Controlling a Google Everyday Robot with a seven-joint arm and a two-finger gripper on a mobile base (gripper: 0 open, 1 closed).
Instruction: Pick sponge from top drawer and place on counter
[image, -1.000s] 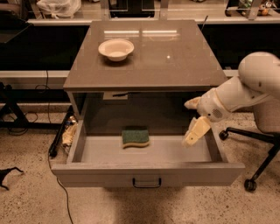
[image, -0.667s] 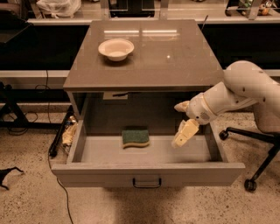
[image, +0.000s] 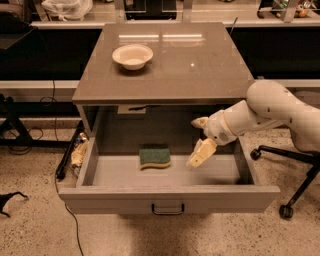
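Observation:
My gripper is to go next to the sponge's end (image: 164, 157) nearest its fingers and close there, leaving the far end of the sponge sticking out.
The sponge (image: 154, 156), dark green on top with a yellow edge, lies flat on the floor of the top drawer (image: 210, 172), left of its middle. The drawer is pulled fully out, and its grey front panel carries a small dark loop handle (image: 168, 209). My gripper (image: 200, 138) hangs over the drawer's right half, just right of the sponge and apart from it. Its two pale fingers are spread open, with nothing between them. The grey-brown counter (image: 190, 60) tops the cabinet above the drawer.
A white round bowl (image: 132, 55) stands on the counter's left rear part. An office chair base (image: 285, 210) with castors is right of the cabinet. Cables and dark stands (image: 30, 135) lie on the floor at left. A long pale shelf (image: 75, 23) runs behind.
My gripper has moved left across the open drawer, closer to the sponge. The sponge, drawer and bowl have not moved.

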